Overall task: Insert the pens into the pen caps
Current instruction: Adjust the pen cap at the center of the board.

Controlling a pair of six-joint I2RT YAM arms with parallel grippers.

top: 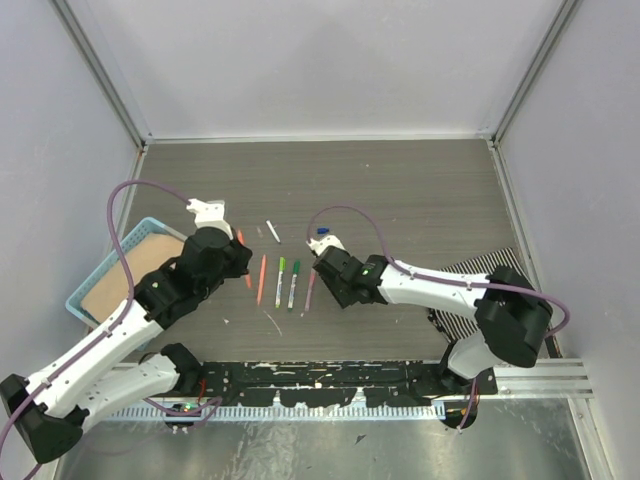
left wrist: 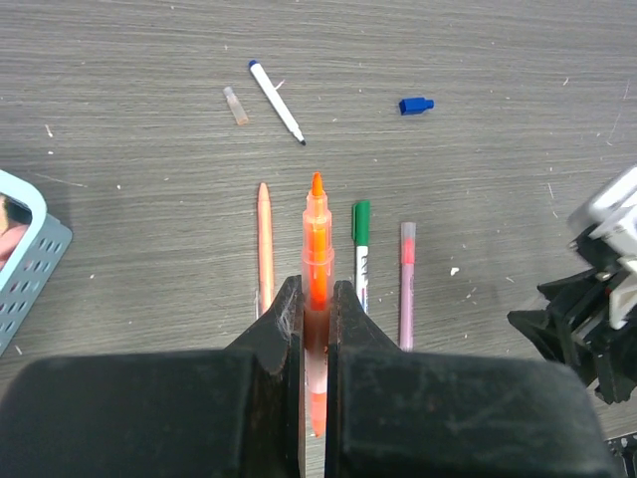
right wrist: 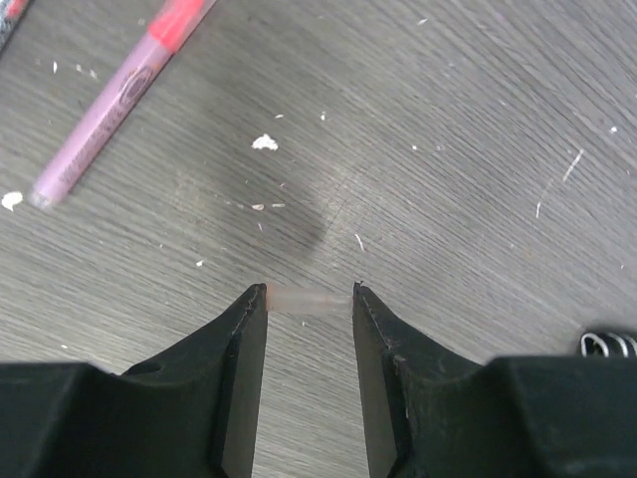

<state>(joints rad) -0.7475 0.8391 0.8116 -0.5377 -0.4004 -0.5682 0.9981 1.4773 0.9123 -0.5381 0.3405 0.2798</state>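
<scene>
My right fingers cover the translucent cap's opening, pinching its ends; next I set it down, turn and grab the cap [right wrist: 310, 311] by its sides.
My left gripper [left wrist: 317, 299] is shut on an orange pen [left wrist: 317, 234] whose tip points away from me; it hovers over the row of pens [top: 238, 262]. On the table lie a thin orange pen [left wrist: 264, 239], a green-ended pen [left wrist: 360, 249], a pink pen [left wrist: 407, 284], and farther off a white pen with a blue end [left wrist: 276, 100]. A pale clear cap [left wrist: 236, 105] and a blue cap [left wrist: 416, 105] lie loose. My right gripper [right wrist: 309, 297] is shut on a translucent cap [right wrist: 304, 299], held crosswise at its fingertips just above the table, right of the pink pen [right wrist: 119, 100].
A light blue basket [top: 92, 268] stands at the left; its corner shows in the left wrist view [left wrist: 35, 254]. A striped mat [top: 480, 272] lies at the right under my right arm. Two green-ended pens [top: 286, 283] lie side by side in the top view.
</scene>
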